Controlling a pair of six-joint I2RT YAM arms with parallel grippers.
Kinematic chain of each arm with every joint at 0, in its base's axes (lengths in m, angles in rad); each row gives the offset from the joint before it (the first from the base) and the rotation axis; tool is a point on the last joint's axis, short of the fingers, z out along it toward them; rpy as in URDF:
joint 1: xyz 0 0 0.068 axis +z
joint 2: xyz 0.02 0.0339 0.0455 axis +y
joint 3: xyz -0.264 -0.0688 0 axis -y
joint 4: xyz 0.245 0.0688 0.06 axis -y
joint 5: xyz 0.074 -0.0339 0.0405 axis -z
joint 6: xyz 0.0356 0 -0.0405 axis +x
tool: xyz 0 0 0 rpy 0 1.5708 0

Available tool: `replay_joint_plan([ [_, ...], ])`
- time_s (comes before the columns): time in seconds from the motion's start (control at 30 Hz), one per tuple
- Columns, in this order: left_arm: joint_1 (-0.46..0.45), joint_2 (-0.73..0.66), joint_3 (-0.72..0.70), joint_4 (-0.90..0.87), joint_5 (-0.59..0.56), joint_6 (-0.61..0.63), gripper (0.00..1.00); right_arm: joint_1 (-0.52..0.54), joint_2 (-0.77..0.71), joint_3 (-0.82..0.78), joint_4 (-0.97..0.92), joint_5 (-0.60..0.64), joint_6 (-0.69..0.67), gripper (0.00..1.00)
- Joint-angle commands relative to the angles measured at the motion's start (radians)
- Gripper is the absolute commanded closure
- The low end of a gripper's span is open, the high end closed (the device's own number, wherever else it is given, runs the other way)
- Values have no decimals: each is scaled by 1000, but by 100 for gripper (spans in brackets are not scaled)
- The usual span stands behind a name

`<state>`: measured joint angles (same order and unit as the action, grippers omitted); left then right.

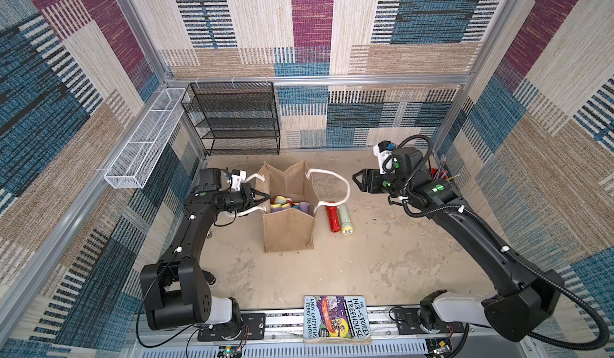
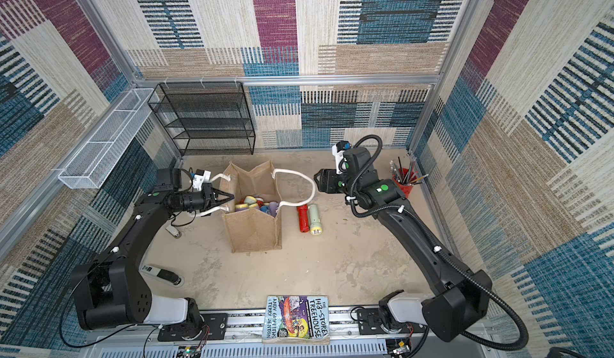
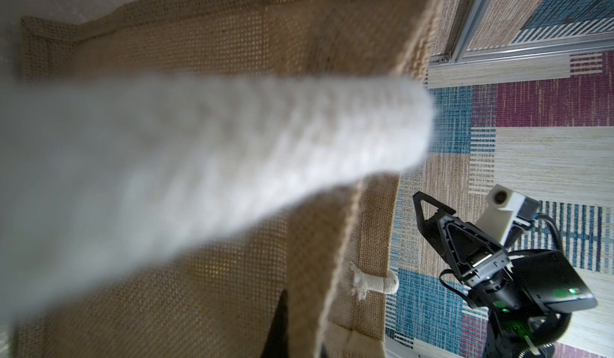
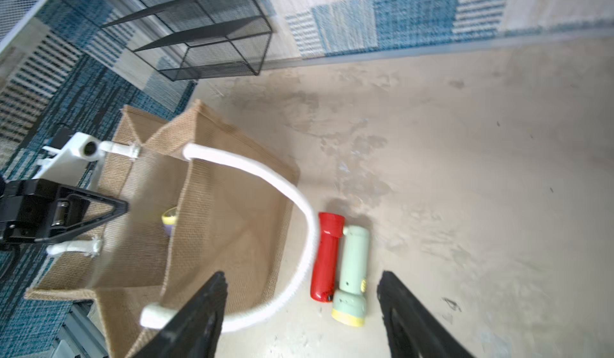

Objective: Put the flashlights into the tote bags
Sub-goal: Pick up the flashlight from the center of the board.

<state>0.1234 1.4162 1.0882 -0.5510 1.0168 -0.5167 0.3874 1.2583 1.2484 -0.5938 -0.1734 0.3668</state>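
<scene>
The green flashlight's tail end [image 1: 342, 208] [image 4: 356, 237], opposite its yellow-rimmed head and next to the red flashlight, will be gripped by my right gripper.
The tan burlap tote bag [image 1: 289, 230] stands open mid-floor, with several flashlights [image 1: 285, 203] inside: lilac, yellow-collared and blue ones show. Outside, just right of the bag, a red flashlight [image 1: 331, 218] and a pale green flashlight [image 1: 345, 220] lie side by side, also seen as the red flashlight [image 4: 327, 256] and the green flashlight [image 4: 354, 273]. My left gripper [image 1: 265, 196] is shut on the bag's left rim [image 3: 332, 273]. My right gripper [image 1: 355, 177] hovers open and empty, above and beyond the two loose flashlights, and its fingers [image 4: 206, 306] frame them.
A white rope handle [image 1: 335, 180] loops out over the floor beside the red flashlight. A black wire rack [image 1: 232, 117] and a white mesh basket [image 1: 146, 140] line the back left. A red cup of pencils [image 2: 403, 183] sits behind the right arm. A book [image 1: 335, 319] lies at the front edge.
</scene>
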Motion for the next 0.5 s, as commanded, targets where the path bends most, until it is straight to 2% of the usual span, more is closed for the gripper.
replay_joint_plan([
  [0.0,2,0,-1,4,11,32,95,-47,-29,-70,79,-55,34,25],
  [0.27,1,-24,0,-42,-40,42,95,-66,29,-248,143,-47,17,26],
  [0.47,1,-55,2,-68,-51,45,95,-66,85,-343,250,-100,20,28],
])
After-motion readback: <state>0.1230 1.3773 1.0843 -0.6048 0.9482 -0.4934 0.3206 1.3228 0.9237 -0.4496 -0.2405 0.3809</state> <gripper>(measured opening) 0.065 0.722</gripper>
